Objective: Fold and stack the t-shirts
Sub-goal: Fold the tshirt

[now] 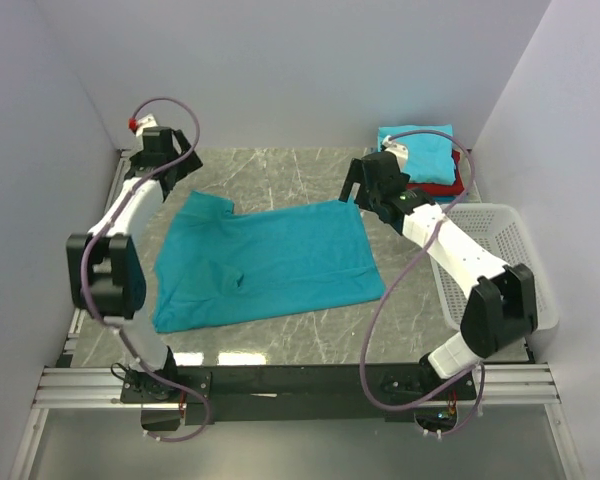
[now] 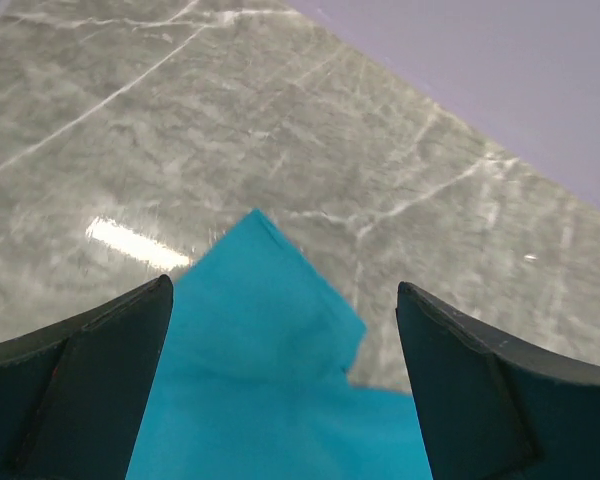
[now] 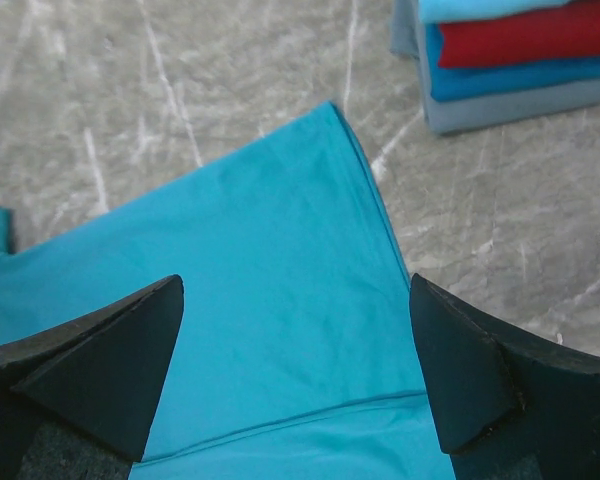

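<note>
Next, my left gripper grabs the outward corner (image 1: 193,194) (image 2: 257,219) of the teal t-shirt's sleeve, the corner that is farther from the pile of folded t-shirts.
A teal t-shirt (image 1: 265,265) lies spread flat on the marble table, with one sleeve pointing to the back left. My left gripper (image 1: 185,165) hangs open above that sleeve tip (image 2: 270,340), nothing between its fingers (image 2: 100,370). My right gripper (image 1: 355,190) is open over the shirt's back right corner (image 3: 280,230), holding nothing. At the back right stands a stack of folded t-shirts (image 1: 420,150): teal on top, a red one (image 3: 525,40) under it and a blue one below that.
A white lattice basket (image 1: 500,265) stands at the right edge, beside the right arm. Pale walls close in the table at the back and both sides. Bare marble (image 1: 280,170) shows behind the spread shirt.
</note>
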Action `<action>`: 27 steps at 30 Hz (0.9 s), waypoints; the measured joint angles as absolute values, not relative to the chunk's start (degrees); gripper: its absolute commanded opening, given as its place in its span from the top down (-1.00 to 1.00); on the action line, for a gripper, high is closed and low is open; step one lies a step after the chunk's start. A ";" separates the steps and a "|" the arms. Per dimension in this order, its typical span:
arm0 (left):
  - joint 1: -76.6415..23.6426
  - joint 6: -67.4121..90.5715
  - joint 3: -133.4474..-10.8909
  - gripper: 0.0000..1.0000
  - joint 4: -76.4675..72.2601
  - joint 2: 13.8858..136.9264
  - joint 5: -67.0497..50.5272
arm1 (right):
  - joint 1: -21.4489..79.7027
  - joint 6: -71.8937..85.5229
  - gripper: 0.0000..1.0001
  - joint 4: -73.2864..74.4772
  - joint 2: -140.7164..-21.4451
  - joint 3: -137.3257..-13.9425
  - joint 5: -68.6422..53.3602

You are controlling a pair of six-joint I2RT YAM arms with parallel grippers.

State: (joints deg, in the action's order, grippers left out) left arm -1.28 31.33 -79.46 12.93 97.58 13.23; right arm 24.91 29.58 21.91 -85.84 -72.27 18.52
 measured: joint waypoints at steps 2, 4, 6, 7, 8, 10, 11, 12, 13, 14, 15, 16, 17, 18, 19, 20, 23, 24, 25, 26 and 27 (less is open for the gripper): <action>-1.17 29.54 -83.22 -0.97 13.87 102.10 12.95 | 23.90 29.74 -1.00 23.18 -88.14 -73.56 17.69; -0.91 27.99 -87.61 -0.90 15.53 107.50 12.23 | 22.96 29.74 -1.00 24.45 -89.21 -73.67 16.99; -0.62 26.50 -93.21 -0.86 18.02 113.45 10.85 | 22.33 29.74 -1.00 25.93 -89.38 -73.67 16.43; -0.54 25.93 -96.36 -0.80 18.98 116.60 10.02 | 22.09 29.74 -1.00 26.33 -89.34 -73.67 16.40; -0.47 25.50 -98.32 -0.76 19.49 118.65 9.21 | 21.91 29.69 -1.00 26.44 -89.27 -73.60 16.43; -0.30 24.53 -101.82 -0.69 20.40 122.87 7.25 | 21.65 29.58 -1.00 26.72 -89.21 -73.28 16.45; -0.23 24.10 -103.26 -0.68 20.97 124.55 6.42 | 21.50 29.47 -1.00 26.65 -89.01 -72.73 16.43; -0.25 23.75 -104.73 -0.68 22.02 126.28 5.80 | 21.47 29.43 -1.00 26.81 -88.79 -72.23 16.43; -0.25 23.62 -106.13 -0.68 23.03 127.74 5.39 | 21.37 29.34 -1.00 26.92 -88.49 -71.53 16.40; -0.25 23.59 -107.13 -0.66 23.66 128.81 5.15 | 21.30 29.28 -1.00 27.14 -88.18 -70.94 16.38; -0.25 23.59 -107.63 -0.66 24.08 129.73 5.06 | 21.17 29.28 -1.00 27.29 -87.94 -70.37 16.36; -0.25 23.62 -107.70 -0.63 24.60 130.06 4.97 | 21.06 29.26 -1.00 27.55 -87.74 -69.93 16.34; -0.25 23.59 -107.68 -0.59 25.23 130.28 4.97 | 20.95 29.23 -1.00 27.77 -87.59 -69.60 16.29; -0.25 23.59 -107.68 -0.49 25.54 130.41 4.95 | 20.86 29.06 -1.00 27.81 -87.48 -69.30 16.25; -0.25 23.62 -107.68 -0.47 25.71 130.47 4.91 | 20.82 28.95 -1.00 27.86 -87.42 -69.04 16.21; -0.25 23.38 -107.68 -0.47 25.93 130.52 4.82 | 20.78 28.84 -1.00 27.94 -87.33 -68.86 16.14; -0.25 23.18 -107.81 -0.38 26.48 131.20 4.93 | 20.71 28.49 -1.00 27.94 -86.91 -68.45 15.73; -0.25 23.18 -107.81 -0.36 26.70 131.61 5.02 | 20.71 28.42 -1.00 27.83 -86.76 -68.31 15.64; -0.25 23.18 -107.81 -0.33 27.00 132.03 5.21 | 20.71 28.38 -1.00 27.75 -86.48 -68.05 15.53; -0.25 23.16 -107.81 -0.32 27.35 132.66 5.45 | 20.71 28.29 -1.00 27.70 -86.21 -67.79 15.42; -0.25 23.11 -107.81 -0.26 27.59 133.08 5.74 | 20.69 28.18 -1.00 27.70 -86.02 -67.66 15.40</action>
State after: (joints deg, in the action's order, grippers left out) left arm -0.25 23.11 -107.81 27.59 133.08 5.74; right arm 20.69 28.18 27.70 -86.02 -67.66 15.40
